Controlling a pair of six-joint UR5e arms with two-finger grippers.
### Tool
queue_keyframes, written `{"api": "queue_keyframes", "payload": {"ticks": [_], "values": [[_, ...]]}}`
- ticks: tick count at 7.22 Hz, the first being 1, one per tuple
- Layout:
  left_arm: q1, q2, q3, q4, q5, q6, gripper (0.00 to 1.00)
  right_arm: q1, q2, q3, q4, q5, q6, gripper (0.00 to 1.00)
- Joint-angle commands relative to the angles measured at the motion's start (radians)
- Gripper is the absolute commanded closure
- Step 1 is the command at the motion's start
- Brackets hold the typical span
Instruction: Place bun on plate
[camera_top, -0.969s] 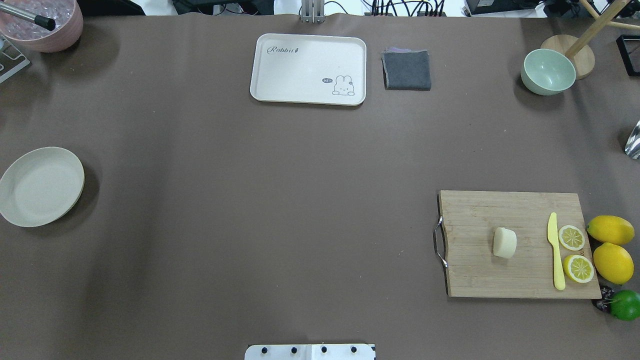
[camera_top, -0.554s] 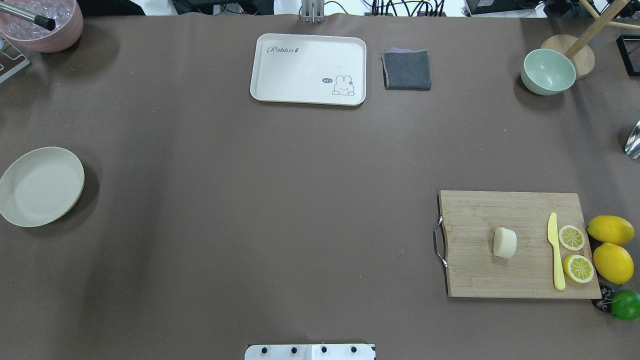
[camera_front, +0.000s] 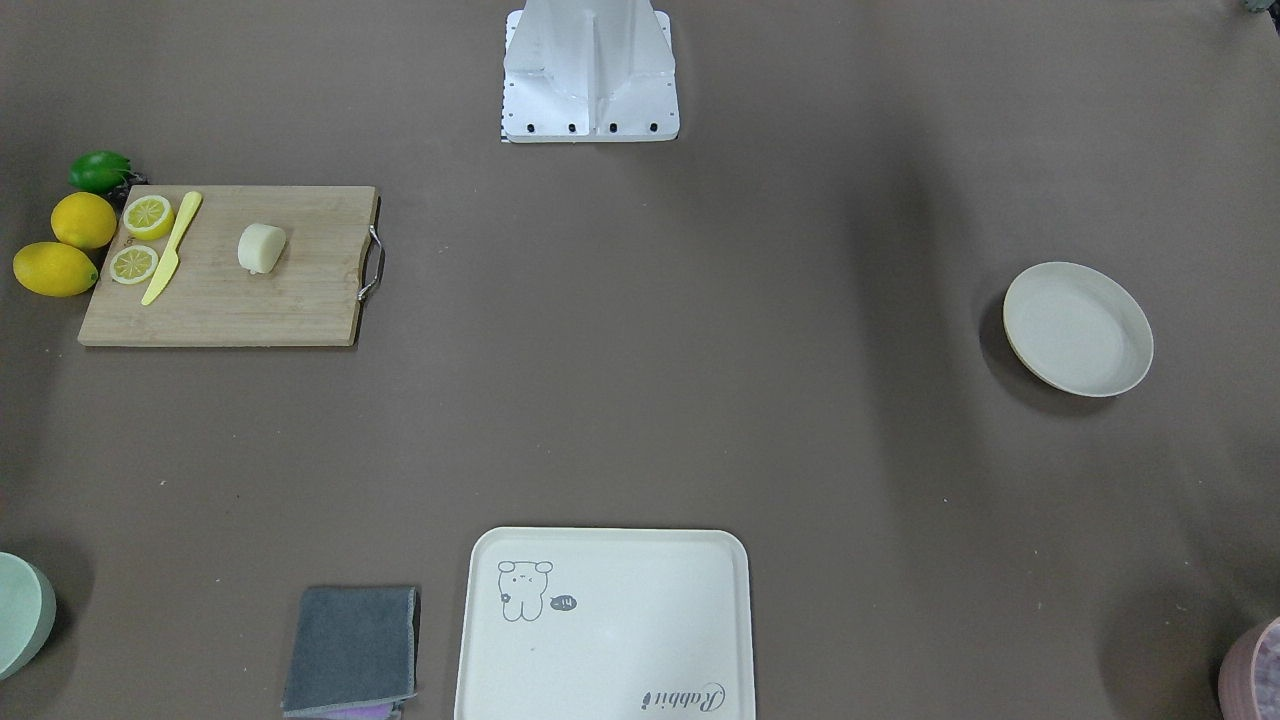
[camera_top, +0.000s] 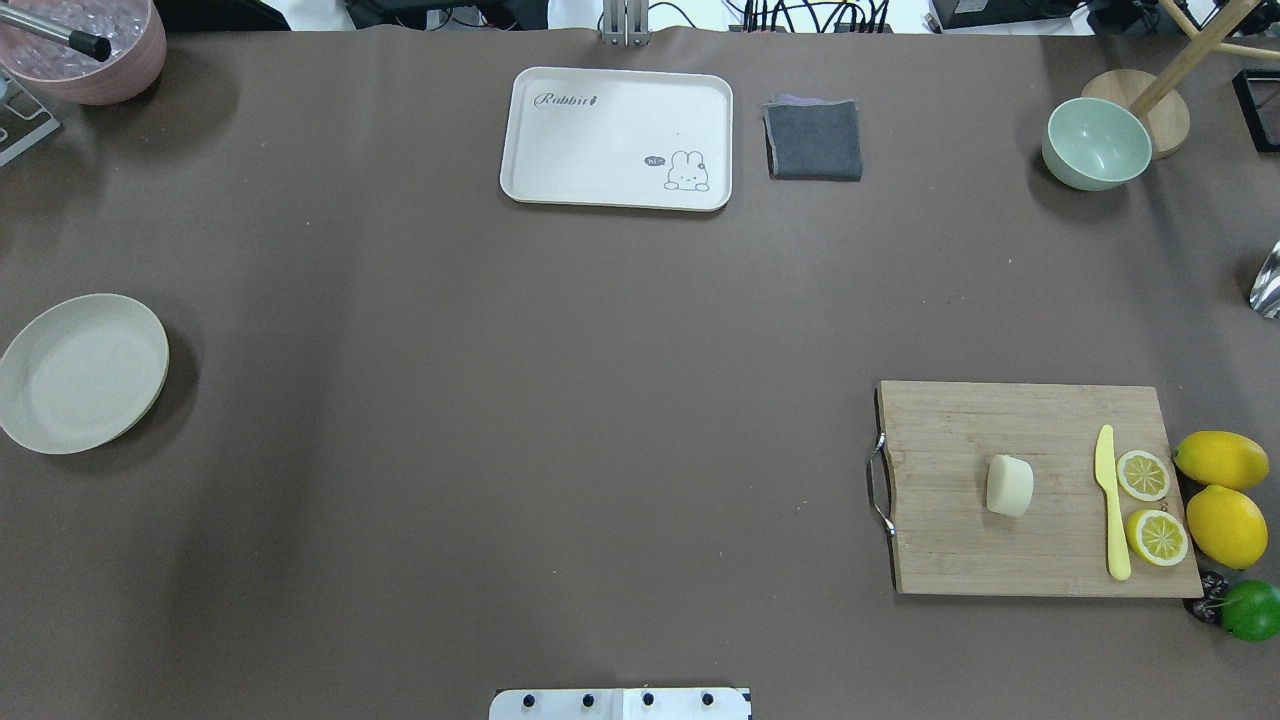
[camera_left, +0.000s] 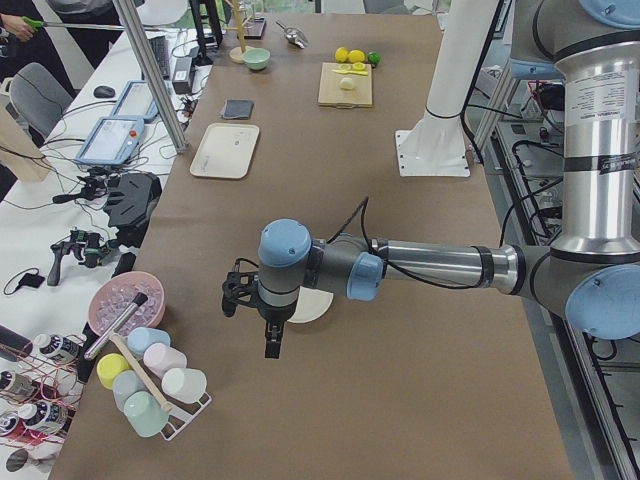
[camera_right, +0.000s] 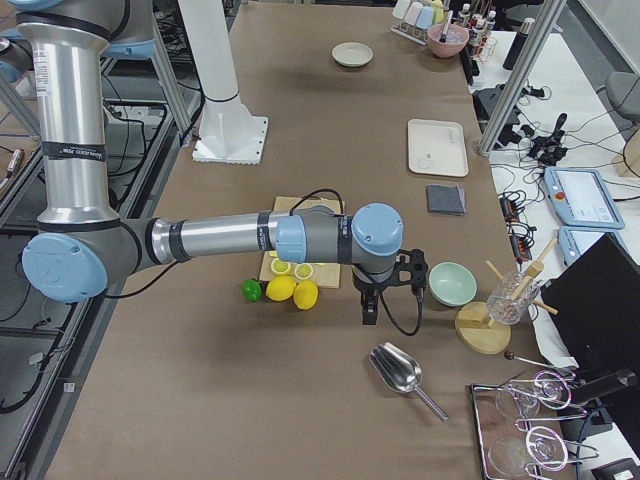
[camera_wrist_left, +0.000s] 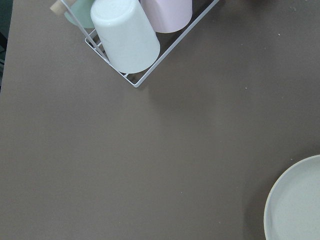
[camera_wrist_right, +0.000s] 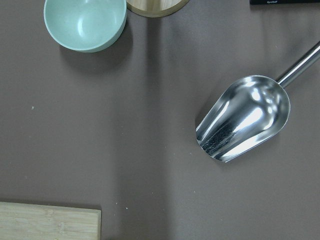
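Observation:
Next, my left gripper needs to grab the plate's rim (camera_front: 1149, 347) (camera_wrist_left: 265, 224) on the side farthest from the wooden cutting board.
The bun (camera_top: 1009, 485) lies on its side on a wooden cutting board (camera_top: 960, 550) at the table's right, also seen in the front view (camera_front: 261, 247). The empty plate (camera_top: 83, 372) sits at the far left edge. In the left side view my left gripper (camera_left: 271, 347) hangs over the table right beside the plate (camera_left: 318, 305), which the arm partly hides. My right gripper (camera_right: 369, 314) hangs past the lemons, between the board and the green bowl (camera_right: 451, 283). I cannot tell if either gripper is open or shut. Neither wrist view shows fingers.
A yellow knife (camera_top: 1110, 505) and two lemon halves (camera_top: 1143, 475) lie on the board, whole lemons (camera_top: 1220, 459) and a lime (camera_top: 1250, 609) beside it. A rabbit tray (camera_top: 617, 138) and grey cloth (camera_top: 814, 139) sit at the back. A metal scoop (camera_wrist_right: 245, 117) and a cup rack (camera_wrist_left: 130, 35) lie near the grippers.

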Motion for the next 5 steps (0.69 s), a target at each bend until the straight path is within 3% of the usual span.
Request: {"api": "queue_keyframes", "payload": {"ticks": [1,5], "values": [[0.002,-0.002,-0.004,0.000,-0.001,0.000,0.02,0.000,-0.001,-0.002,0.001,0.002,-0.002,0.00],[0.008,-0.014,0.001,-0.019,0.002,0.003,0.02,0.000,-0.001,-0.007,0.001,0.000,0.000,0.00]]}}
